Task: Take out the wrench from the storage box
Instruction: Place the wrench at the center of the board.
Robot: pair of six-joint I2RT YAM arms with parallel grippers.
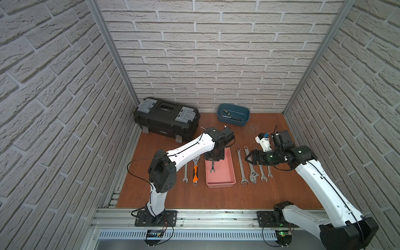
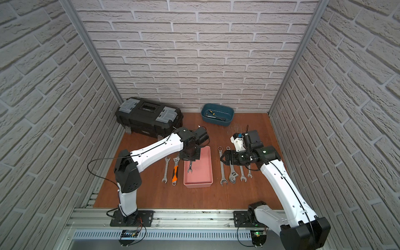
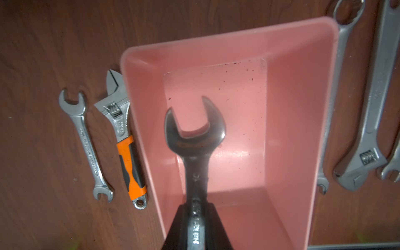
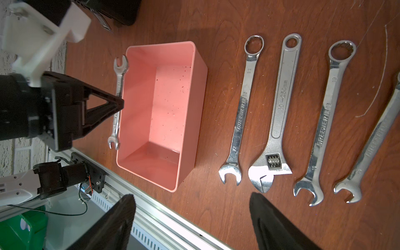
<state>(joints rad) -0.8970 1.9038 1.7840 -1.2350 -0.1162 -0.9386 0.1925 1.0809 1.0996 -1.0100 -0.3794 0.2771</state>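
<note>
My left gripper is going to set the open-ended wrench free beside the small wrench (image 1: 176,172) (image 3: 55,158), on the side away from the orange-handled wrench.
The storage box (image 1: 223,176) is a pink open tray in the middle of the table, also seen in the other top view (image 2: 201,176) and in both wrist views (image 3: 292,108) (image 4: 173,104). My left gripper (image 1: 213,161) (image 2: 190,160) (image 3: 195,207) points down over it, shut on the shank of a small steel open-ended wrench (image 1: 212,168) (image 2: 190,168) (image 3: 194,134) (image 4: 118,86). The wrench is lifted off the tray floor. My right gripper (image 1: 247,158) (image 2: 221,159) (image 4: 191,195) hovers open and empty over the wrenches to the right.
Left of the tray lie a small wrench (image 1: 185,173) and an orange-handled adjustable wrench (image 1: 195,172). To its right lie several wrenches in a row (image 1: 241,166). A black toolbox (image 1: 166,119) and a blue tub (image 1: 233,113) stand at the back.
</note>
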